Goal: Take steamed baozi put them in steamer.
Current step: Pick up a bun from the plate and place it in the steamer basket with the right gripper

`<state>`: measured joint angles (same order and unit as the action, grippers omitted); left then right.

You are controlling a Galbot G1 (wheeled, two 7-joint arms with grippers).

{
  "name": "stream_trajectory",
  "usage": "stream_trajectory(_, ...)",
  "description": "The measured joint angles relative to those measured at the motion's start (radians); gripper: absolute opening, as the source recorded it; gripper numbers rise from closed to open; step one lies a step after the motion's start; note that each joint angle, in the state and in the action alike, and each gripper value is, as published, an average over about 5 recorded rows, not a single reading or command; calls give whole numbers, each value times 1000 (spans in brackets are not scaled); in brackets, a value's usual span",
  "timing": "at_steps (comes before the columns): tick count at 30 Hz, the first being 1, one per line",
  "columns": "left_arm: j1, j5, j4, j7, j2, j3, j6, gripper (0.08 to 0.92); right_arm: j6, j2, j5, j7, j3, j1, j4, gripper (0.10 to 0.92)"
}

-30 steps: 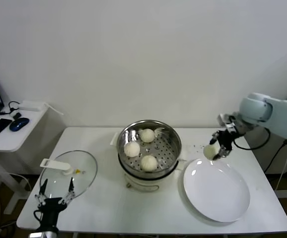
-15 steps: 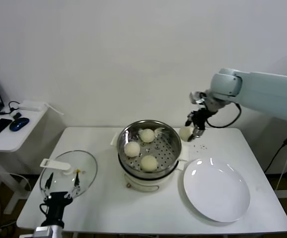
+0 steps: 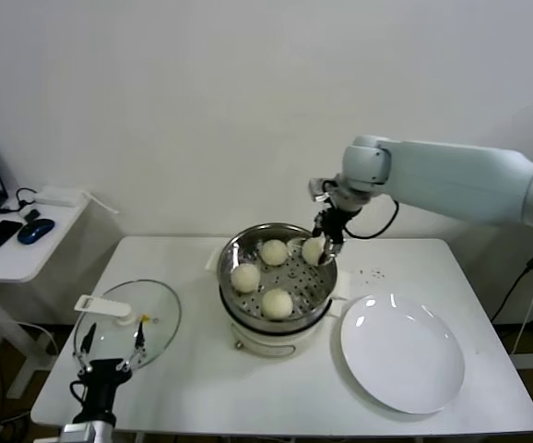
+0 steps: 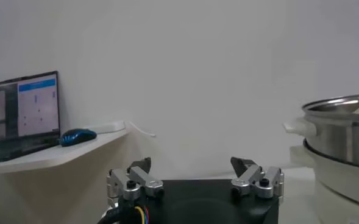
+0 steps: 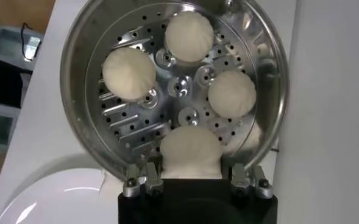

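Observation:
The robot's right gripper should release the baozi on the steamer's perforated bottom [image 3: 308, 278] [image 5: 171, 137], on the side that faces the white plate.
The shiny steel steamer [image 3: 236, 247] stands mid-table on its cream base, and three off-white steamed baozi [image 3: 277, 303] lie on its perforated floor. My right gripper [image 3: 325, 242] hangs over the pot's right rear rim, shut on a fourth baozi [image 3: 313, 250]. In the right wrist view that held baozi [image 5: 190, 151] sits squeezed between the fingers [image 5: 150, 178] of the right gripper [image 5: 194, 169], above the steamer [image 5: 75, 55] and the others [image 5: 231, 93]. My left gripper [image 3: 110, 354] waits open at the table's front left; in its own view the left gripper [image 4: 194, 171] holds nothing.
A white plate [image 3: 402, 353] lies bare to the right of the steamer. The glass lid [image 3: 128, 323] with a white handle rests at the front left, just behind my left gripper. A side table with a laptop and a blue mouse [image 3: 36, 231] stands further left.
My right arm has carried the baozi left from above the plate's far edge to over the steamer's right rear rim. The left gripper has barely shifted.

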<state>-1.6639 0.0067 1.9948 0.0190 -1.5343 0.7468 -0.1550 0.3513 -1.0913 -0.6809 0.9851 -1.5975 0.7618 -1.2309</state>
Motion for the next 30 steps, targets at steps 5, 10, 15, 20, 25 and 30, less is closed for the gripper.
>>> stream_trajectory(5, 1, 0, -7, -1, 0, 2, -1, 823, 5, -18, 18, -7, 17, -45, 8, 619)
stream_trajectory(10, 2, 0, -11, -1, 0, 3, -2, 823, 8, -22, 37, -11, 33, -84, 13, 610)
stream_trajectory(15, 3, 0, -16, -1, 0, 1, -3, 823, 10, -21, 56, -15, 44, -116, 19, 601)
stream_trajectory(20, 7, 2, -21, -1, 0, -2, -3, 823, 10, -18, 72, -16, 56, -141, 29, 602)
stream_trajectory(25, 10, 5, -22, 0, 0, -4, -2, 823, 10, -20, 83, -18, 65, -159, 39, 602)
stream_trajectory(30, 11, 5, -23, 0, 0, -4, -1, 823, 8, -20, 92, -20, 71, -175, 43, 626)
